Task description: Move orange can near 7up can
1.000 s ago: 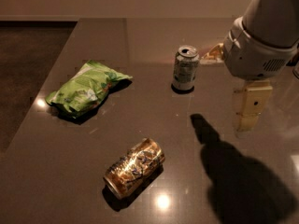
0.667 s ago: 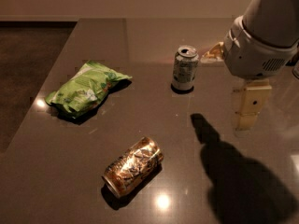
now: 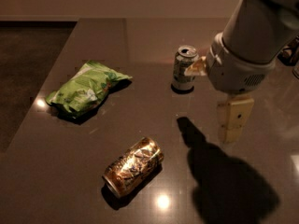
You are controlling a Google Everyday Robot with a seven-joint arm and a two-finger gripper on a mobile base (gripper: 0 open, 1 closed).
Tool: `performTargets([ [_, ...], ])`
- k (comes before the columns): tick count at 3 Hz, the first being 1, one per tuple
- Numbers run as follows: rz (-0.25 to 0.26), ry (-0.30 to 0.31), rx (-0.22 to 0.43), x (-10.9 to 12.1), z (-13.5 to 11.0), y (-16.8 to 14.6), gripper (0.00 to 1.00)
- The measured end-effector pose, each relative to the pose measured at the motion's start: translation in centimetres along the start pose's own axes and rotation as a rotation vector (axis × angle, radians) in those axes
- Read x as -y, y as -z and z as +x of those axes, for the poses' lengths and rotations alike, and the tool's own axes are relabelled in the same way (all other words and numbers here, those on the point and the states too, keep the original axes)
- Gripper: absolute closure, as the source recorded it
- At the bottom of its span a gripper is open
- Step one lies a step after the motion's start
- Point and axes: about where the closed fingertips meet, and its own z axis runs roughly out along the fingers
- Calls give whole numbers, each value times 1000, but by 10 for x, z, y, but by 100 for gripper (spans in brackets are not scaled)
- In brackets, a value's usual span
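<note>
The orange can is next for my gripper, which should go to it and close on the can's far half (image 3: 145,156), away from its silver rim.
The orange can (image 3: 133,167) is dented and orange-gold. It lies on its side on the dark table (image 3: 56,171), front centre, with its silver rim toward the lower left. The 7up can (image 3: 184,69) is silver-grey with greenish print. It stands upright further back, right of centre. My gripper (image 3: 236,118) hangs from the large white arm at the right. It is above the table, right of and in front of the 7up can, and well to the right of and behind the orange can. It holds nothing that I can see.
A green crumpled snack bag (image 3: 86,87) lies at the left of the table. The table's left edge (image 3: 32,101) drops to a dark floor. The arm's shadow (image 3: 224,181) falls on the front right of the table.
The arm and gripper have shifted a little to the left and lower in view. Both cans and the bag have not moved.
</note>
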Motion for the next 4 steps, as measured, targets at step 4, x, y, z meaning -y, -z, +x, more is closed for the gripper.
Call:
performTargets([
  [4, -169, 222, 107, -39, -101, -86, 0],
])
